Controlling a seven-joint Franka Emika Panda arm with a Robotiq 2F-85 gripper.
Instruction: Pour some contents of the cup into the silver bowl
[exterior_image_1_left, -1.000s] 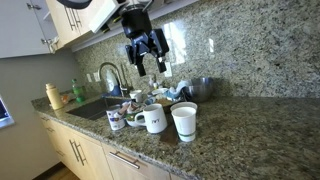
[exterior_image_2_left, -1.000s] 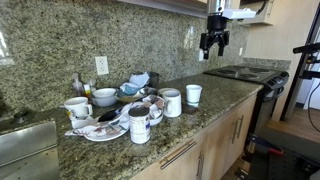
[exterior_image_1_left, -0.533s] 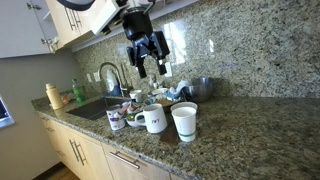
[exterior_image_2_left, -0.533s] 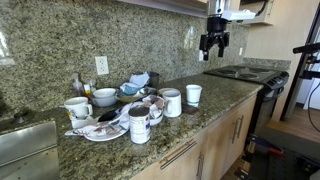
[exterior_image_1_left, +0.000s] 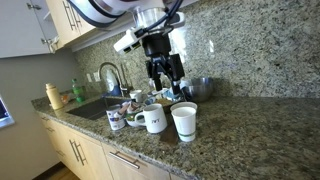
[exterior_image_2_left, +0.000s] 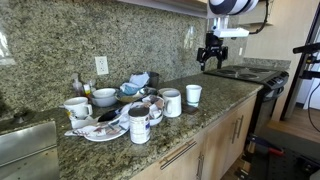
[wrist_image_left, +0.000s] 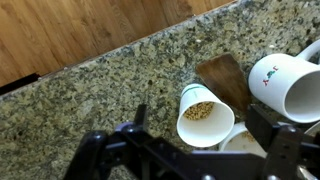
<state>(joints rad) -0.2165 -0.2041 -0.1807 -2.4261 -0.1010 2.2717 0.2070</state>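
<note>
The tall white cup will be gripped by its rim (exterior_image_1_left: 194, 109) (wrist_image_left: 181, 117) as I close my gripper on it, on the side that faces away from the white mug.
The tall white cup (exterior_image_1_left: 184, 121) stands at the counter's front edge, also in an exterior view (exterior_image_2_left: 193, 94). In the wrist view the cup (wrist_image_left: 205, 115) holds tan grains and sits between my fingers' line of sight, well below them. The silver bowl (exterior_image_1_left: 201, 88) sits behind the cup near the wall; I can pick it out in an exterior view. My gripper (exterior_image_1_left: 166, 70) (exterior_image_2_left: 210, 52) (wrist_image_left: 202, 132) is open and empty, hanging in the air above the cup.
A white mug with a handle (exterior_image_1_left: 153, 121) (exterior_image_2_left: 171, 102) (wrist_image_left: 290, 85) stands beside the cup. A pile of plates, mugs and a shallow white bowl (exterior_image_2_left: 104, 96) crowds the counter beyond it. The sink and faucet (exterior_image_1_left: 108, 75) lie further along, a stove (exterior_image_2_left: 245, 73) at the counter's end.
My gripper has dropped lower and shifted toward the cup and bowl. It stays open. The objects on the counter have not moved.
</note>
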